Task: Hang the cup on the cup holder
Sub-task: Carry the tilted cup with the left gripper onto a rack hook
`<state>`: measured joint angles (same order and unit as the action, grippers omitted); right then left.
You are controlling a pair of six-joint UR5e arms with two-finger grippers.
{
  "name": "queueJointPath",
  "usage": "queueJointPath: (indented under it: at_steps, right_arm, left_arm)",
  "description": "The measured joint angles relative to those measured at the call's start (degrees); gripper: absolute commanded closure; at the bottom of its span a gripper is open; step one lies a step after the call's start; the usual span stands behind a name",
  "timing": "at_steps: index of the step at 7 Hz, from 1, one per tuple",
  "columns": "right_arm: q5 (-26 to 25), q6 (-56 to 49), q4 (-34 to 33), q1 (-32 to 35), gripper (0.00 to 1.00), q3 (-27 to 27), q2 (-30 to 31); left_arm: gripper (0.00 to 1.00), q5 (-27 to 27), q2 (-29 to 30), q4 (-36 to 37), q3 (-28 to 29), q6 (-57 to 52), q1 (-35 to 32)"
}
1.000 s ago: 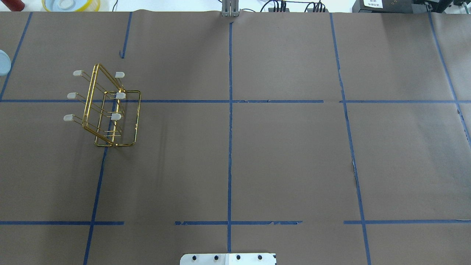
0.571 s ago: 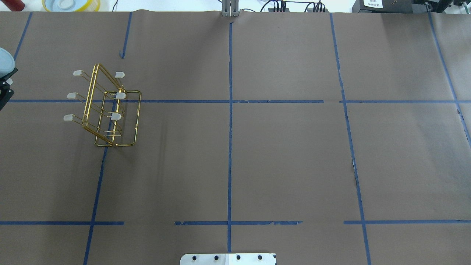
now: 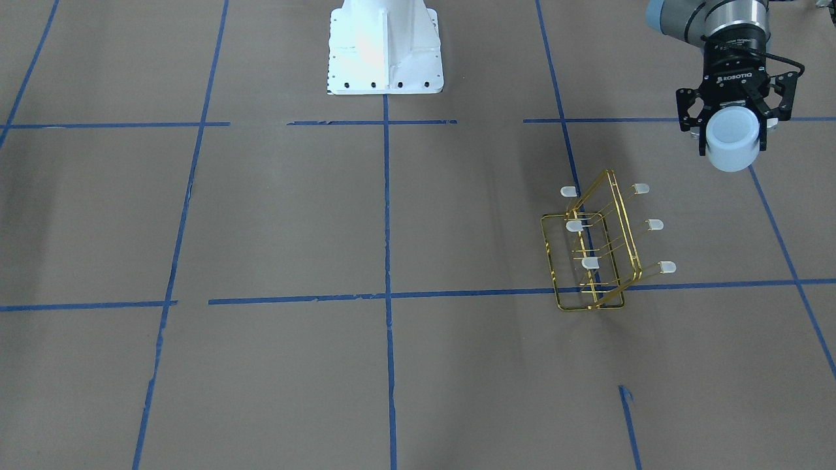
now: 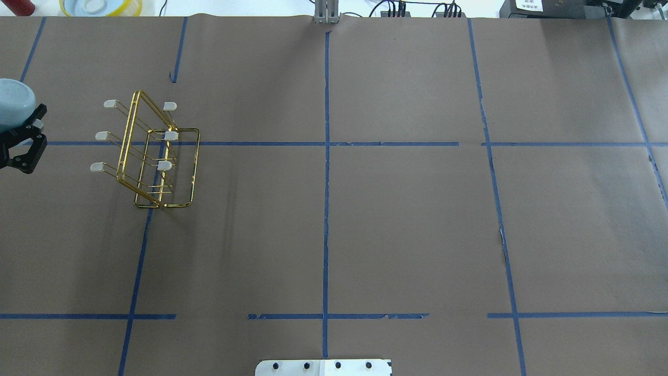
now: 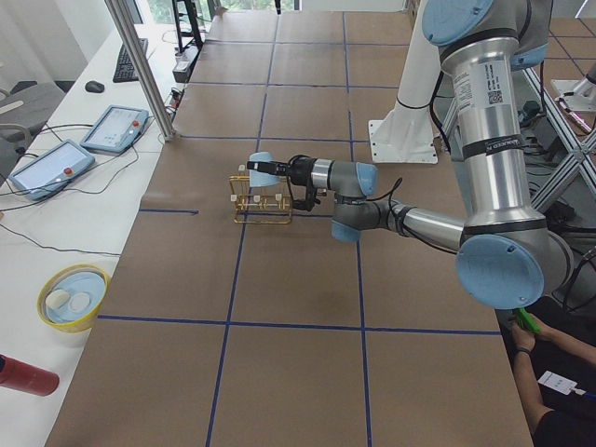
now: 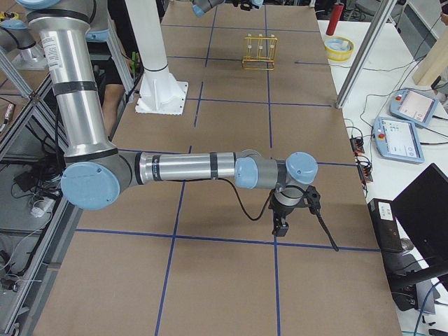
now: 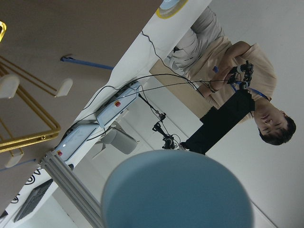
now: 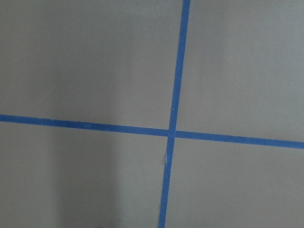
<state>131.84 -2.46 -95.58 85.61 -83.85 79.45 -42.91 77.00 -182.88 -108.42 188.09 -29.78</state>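
Note:
Next, my left gripper lets go of the cup on the gold cup holder, over the white-capped peg (image 3: 652, 188) nearest the cup.
The cup (image 3: 732, 145) is a pale blue-white tumbler held on its side in my left gripper (image 3: 734, 129), which is shut on it in the air. It shows at the left edge of the overhead view (image 4: 12, 106) and fills the bottom of the left wrist view (image 7: 178, 190). The gold wire cup holder (image 3: 591, 251) stands on the table a short way off, also in the overhead view (image 4: 151, 151), with all its white-capped prongs bare. My right gripper (image 6: 280, 222) hangs high above the table at the far end; it is open.
The white robot base (image 3: 385, 46) stands at the table's middle edge. A yellow bowl (image 4: 102, 6) and a red object (image 5: 23, 372) lie beyond the brown paper. Operator tablets (image 5: 116, 126) and a person (image 7: 228, 61) are beside the table.
My left gripper has come in from the overhead view's left edge with the cup, moving right toward the cup holder. The cup holder has not moved.

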Motion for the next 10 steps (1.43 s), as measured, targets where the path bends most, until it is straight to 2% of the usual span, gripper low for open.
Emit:
queueJointPath:
  at_steps: [2, 4, 8, 10]
  right_arm:
    - [0.00, 0.00, 0.01, -0.03, 0.00, 0.00, 0.00]
    - [0.00, 0.00, 0.01, -0.01, 0.00, 0.00, 0.00]
    - [0.00, 0.00, 0.04, -0.01, 0.00, 0.00, 0.00]
    - [0.00, 0.00, 0.03, 0.00, 0.00, 0.00, 0.00]
  left_arm:
    - [1.00, 10.58, 2.24, -0.11, 1.21, 9.78, 5.11]
    - [1.00, 17.40, 5.78, 0.03, 5.78, 19.23, 7.46]
    - [1.00, 23.41, 11.46, 0.33, 12.77, 32.77, 8.03]
    - [1.00, 24.94, 15.62, 0.56, 17.65, 34.93, 8.12]
